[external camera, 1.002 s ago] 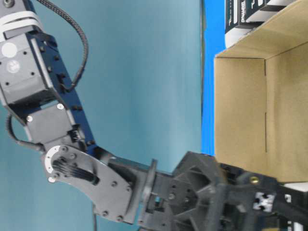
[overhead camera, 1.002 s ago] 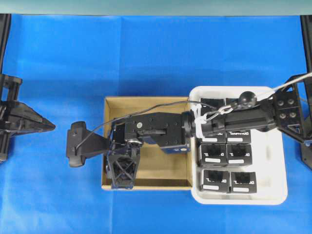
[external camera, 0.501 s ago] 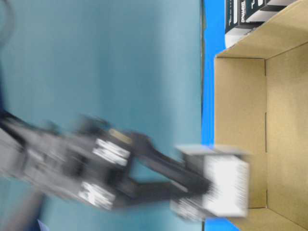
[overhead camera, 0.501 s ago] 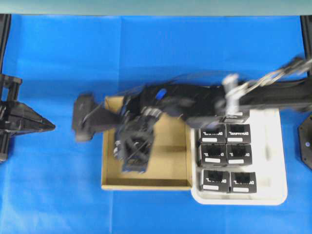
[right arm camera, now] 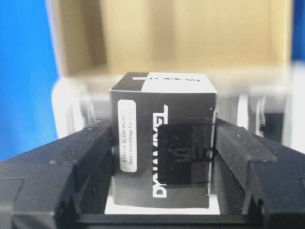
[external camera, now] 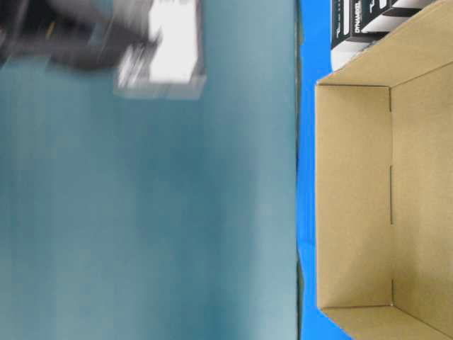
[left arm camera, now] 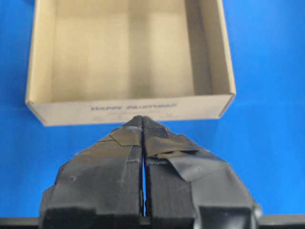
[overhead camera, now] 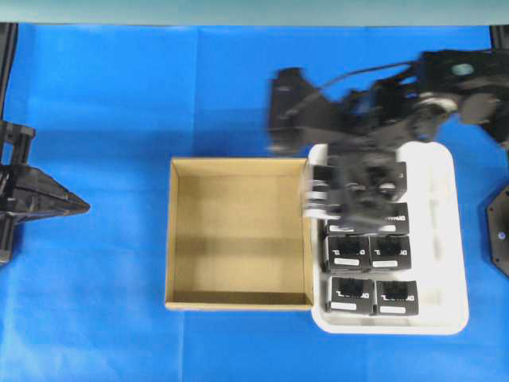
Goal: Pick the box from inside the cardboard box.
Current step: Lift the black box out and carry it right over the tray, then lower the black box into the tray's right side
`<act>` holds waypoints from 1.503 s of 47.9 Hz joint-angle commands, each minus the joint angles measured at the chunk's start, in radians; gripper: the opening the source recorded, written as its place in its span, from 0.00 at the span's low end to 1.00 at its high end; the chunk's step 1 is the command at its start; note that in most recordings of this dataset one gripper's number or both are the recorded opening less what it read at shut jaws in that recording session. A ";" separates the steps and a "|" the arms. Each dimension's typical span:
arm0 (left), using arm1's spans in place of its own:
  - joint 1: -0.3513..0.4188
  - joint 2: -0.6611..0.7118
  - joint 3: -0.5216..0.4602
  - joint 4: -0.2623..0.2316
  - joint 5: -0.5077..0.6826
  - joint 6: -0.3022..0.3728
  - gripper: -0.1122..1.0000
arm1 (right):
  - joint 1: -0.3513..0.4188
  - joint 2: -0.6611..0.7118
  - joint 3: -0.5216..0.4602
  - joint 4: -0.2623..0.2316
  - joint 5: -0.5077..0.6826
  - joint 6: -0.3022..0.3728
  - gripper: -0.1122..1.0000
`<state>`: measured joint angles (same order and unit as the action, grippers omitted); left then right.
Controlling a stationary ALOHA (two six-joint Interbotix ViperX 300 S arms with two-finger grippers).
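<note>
The box will go down from my right gripper on the white tray's bare part (overhead camera: 433, 219) beside the middle row of black cartons.
The cardboard box (overhead camera: 238, 301) lies mid-table, brown, low-walled and empty; it also shows in the left wrist view (left arm camera: 128, 107) and the table-level view (external camera: 354, 198). My right gripper (overhead camera: 350, 192), blurred, hangs over the back left of the white tray. It is shut on the box (right arm camera: 162, 143), a black carton with white lettering held between both fingers (right arm camera: 90, 157). In the table-level view the held box (external camera: 166, 46) is a blur high up. My left gripper (overhead camera: 78, 205) is shut and empty at the far left, its tips (left arm camera: 143, 121) facing the cardboard box's near wall.
A white rounded plastic tray (overhead camera: 445, 239) stands right of the cardboard box, touching it, with several identical black cartons (overhead camera: 370, 251) in rows. Blue cloth (overhead camera: 119, 103) covers the table. Arm bases stand at the far left and right edges.
My right gripper has lifted the box out of the cardboard box and swung right and back to above the tray. The cardboard box is now empty. The left arm has not moved.
</note>
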<state>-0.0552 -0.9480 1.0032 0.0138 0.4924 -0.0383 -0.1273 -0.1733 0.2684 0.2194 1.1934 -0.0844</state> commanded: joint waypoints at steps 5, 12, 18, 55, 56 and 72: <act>0.000 0.003 -0.028 0.002 -0.009 -0.005 0.06 | -0.025 -0.117 0.143 -0.020 -0.008 -0.021 0.66; 0.000 0.002 -0.031 0.003 -0.009 -0.005 0.07 | -0.061 -0.198 0.236 -0.028 0.006 -0.040 0.66; 0.000 0.002 -0.031 0.002 -0.011 -0.006 0.07 | -0.080 -0.268 0.330 -0.029 0.002 -0.057 0.66; -0.002 0.005 -0.044 0.002 -0.012 -0.017 0.06 | -0.060 -0.410 0.773 -0.029 -0.388 -0.215 0.66; -0.002 0.005 -0.044 0.003 -0.012 -0.018 0.06 | -0.060 -0.407 0.778 -0.029 -0.390 -0.215 0.66; -0.002 0.008 -0.046 0.002 -0.012 -0.038 0.06 | -0.060 -0.359 0.818 -0.029 -0.448 -0.221 0.66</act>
<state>-0.0537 -0.9465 0.9848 0.0138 0.4893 -0.0752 -0.1887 -0.5446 1.0861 0.1902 0.7609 -0.3037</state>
